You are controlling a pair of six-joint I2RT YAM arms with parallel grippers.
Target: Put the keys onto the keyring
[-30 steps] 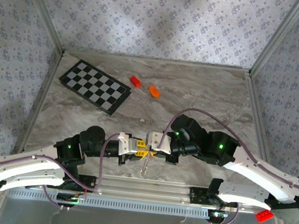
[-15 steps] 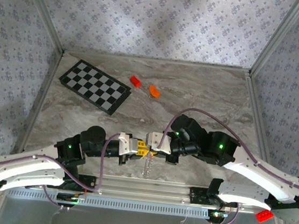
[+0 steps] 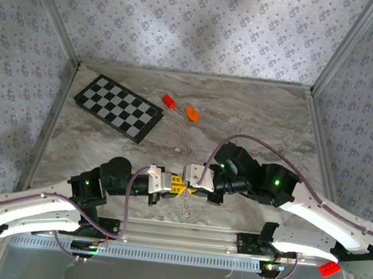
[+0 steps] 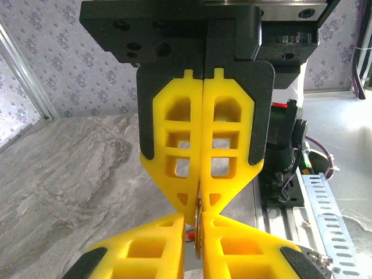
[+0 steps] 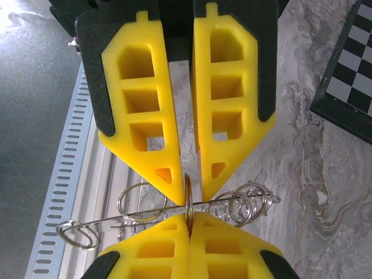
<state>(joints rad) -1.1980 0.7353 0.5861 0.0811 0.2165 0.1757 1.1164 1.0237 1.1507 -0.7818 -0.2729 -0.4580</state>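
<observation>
Both grippers crowd the same keyring, so the left gripper needs to close on it while the right gripper opens, backs away and takes hold beside the red bit [image 4: 190,235].
Both grippers meet tip to tip at the table's near edge. My right gripper [image 5: 189,217] [image 3: 192,186] is shut on the keyring [image 5: 188,189], a thin metal ring seen edge-on. A long wire [image 5: 139,214] carrying several smaller rings [image 5: 250,203] runs through it and dangles below [image 3: 184,210]. My left gripper [image 4: 197,216] [image 3: 179,186] straddles the same keyring [image 4: 199,232], its jaws a narrow gap apart with the ring against one finger [image 5: 136,116]. A tiny red bit [image 4: 189,236], perhaps the keys' red head, shows through that gap. The rest is hidden.
A checkered board [image 3: 118,107] lies at the back left, with a red brick [image 3: 169,100] and an orange block [image 3: 193,113] to its right. An aluminium rail [image 3: 182,233] runs along the near edge under the grippers. Another red brick [image 3: 327,268] sits by the right arm's base.
The left jaws have narrowed round the ring. The wire and rings hanging below the grippers have swung slightly to the right. Both arms have stayed in place.
</observation>
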